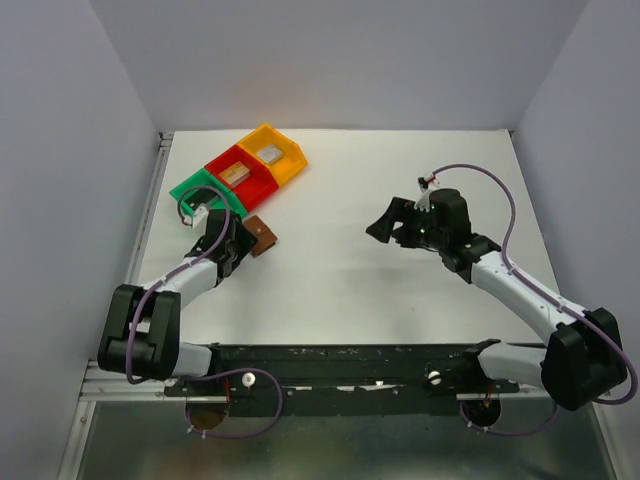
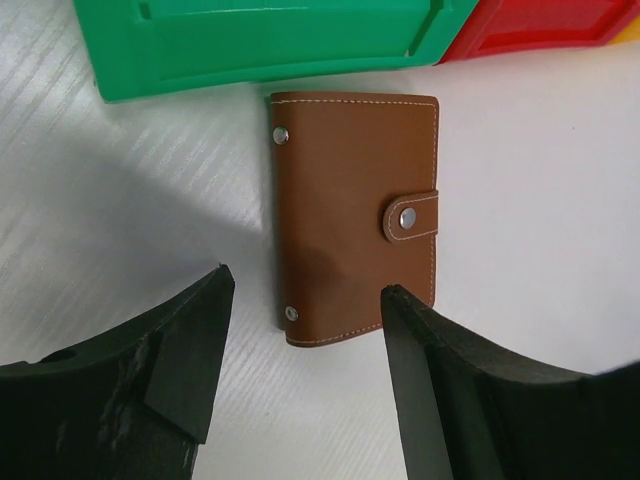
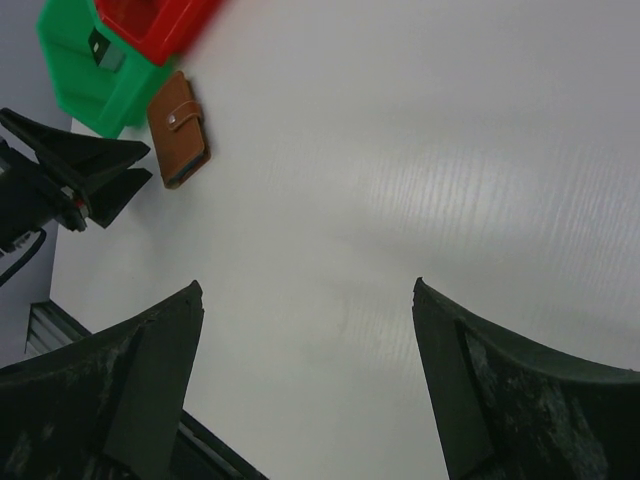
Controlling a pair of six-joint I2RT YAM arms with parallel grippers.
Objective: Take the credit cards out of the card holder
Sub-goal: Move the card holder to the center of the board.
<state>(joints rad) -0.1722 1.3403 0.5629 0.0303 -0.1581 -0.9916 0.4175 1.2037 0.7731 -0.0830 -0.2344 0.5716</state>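
The near end of the card holder (image 3: 203, 159) is my right gripper's next place, at the corner away from my left gripper. My right gripper should go and close there.
The card holder (image 2: 355, 215), a brown leather wallet, lies closed on the white table with its snap tab (image 2: 410, 216) fastened. It sits just in front of the green bin (image 2: 250, 40). The credit cards are hidden inside it. My left gripper (image 2: 306, 280) is open, its fingertips at either side of the holder's near end, and it holds nothing. From above, the holder (image 1: 262, 236) lies right beside the left gripper (image 1: 240, 243). My right gripper (image 3: 306, 284) hangs open and empty over the table's right half (image 1: 385, 222), far from the holder (image 3: 178, 130).
Green (image 1: 205, 192), red (image 1: 240, 172) and yellow (image 1: 272, 152) bins stand in a diagonal row at the back left, close behind the holder. The red and yellow bins hold small blocks. White walls close in the table on three sides.
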